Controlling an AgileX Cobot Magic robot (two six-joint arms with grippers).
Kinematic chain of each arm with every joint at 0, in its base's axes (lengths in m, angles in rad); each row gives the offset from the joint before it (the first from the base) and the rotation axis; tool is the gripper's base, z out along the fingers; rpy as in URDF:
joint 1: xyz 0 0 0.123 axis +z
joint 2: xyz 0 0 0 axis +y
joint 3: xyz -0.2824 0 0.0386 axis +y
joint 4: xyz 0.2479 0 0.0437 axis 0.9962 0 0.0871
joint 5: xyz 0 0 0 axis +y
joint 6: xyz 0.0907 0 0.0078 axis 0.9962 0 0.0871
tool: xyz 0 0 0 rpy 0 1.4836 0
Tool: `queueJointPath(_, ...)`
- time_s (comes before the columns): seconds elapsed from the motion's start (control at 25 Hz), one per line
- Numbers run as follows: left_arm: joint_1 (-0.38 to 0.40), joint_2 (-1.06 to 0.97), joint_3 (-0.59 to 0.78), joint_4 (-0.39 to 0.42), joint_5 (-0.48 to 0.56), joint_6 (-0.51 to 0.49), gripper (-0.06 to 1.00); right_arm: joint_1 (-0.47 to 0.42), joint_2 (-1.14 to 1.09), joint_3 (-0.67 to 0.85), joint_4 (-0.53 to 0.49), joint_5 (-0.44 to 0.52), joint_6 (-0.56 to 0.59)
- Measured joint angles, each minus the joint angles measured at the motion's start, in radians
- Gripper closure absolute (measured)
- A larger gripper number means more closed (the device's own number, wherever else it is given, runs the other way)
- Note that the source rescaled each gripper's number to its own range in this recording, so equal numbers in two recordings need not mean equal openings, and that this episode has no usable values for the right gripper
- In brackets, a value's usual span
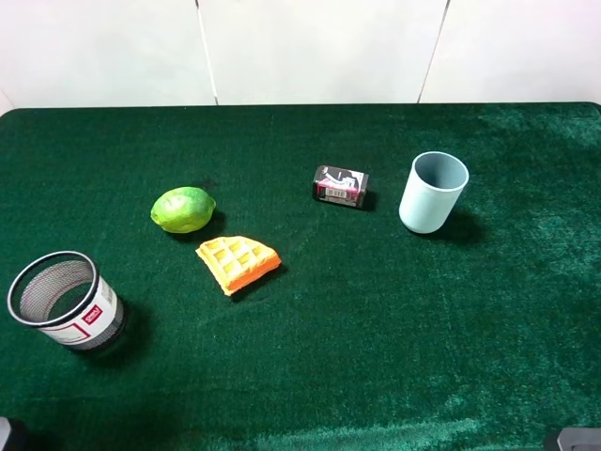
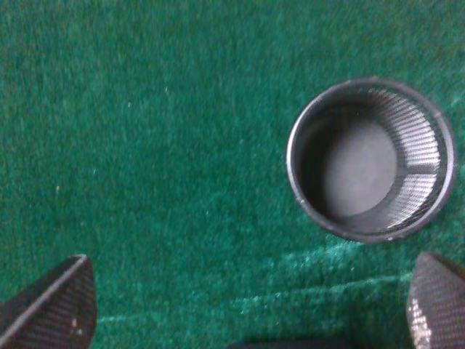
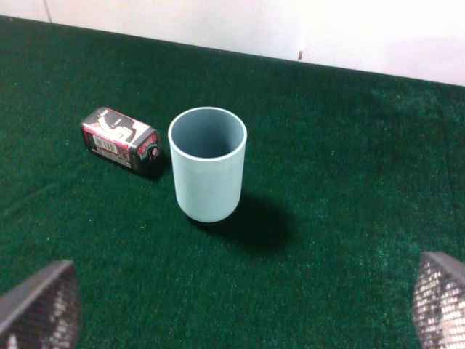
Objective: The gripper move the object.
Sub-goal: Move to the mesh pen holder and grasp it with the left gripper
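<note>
My left gripper is to move to the black wire-mesh cup next. It should then close on the left side of its rim [image 1: 79,255] [image 2: 381,81], with one finger inside.
The black wire-mesh cup [image 1: 66,301] with a white label and red mark stands upright at the front left of the green table. In the left wrist view I look down into the mesh cup [image 2: 370,158]. My left gripper [image 2: 251,291] is open and empty, its fingers [image 2: 54,305] spread wide. The cup lies beyond and to one side of the gap, apart from both fingers. My right gripper [image 3: 240,305] is open and empty, well short of the light-blue cup [image 3: 208,163]. Neither gripper shows in the exterior high view.
A lime [image 1: 183,209] and an orange waffle piece [image 1: 238,263] lie left of centre. A small red-and-black can [image 1: 340,186] lies on its side beside the light-blue cup [image 1: 432,192] at the right. A white wall stands behind the table's far edge.
</note>
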Motion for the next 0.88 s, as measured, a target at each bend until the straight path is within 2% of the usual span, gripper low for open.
queueJointPath(0.52,0.000,0.285,-0.001,0.027,-0.071,-0.007,0.20,0.000,0.000,0.000,0.000,0.000,0.000)
queueJointPath(0.88,-0.024,0.414,0.064,0.030,-0.211,-0.008,0.20,0.000,0.000,0.000,0.000,0.000,0.000)
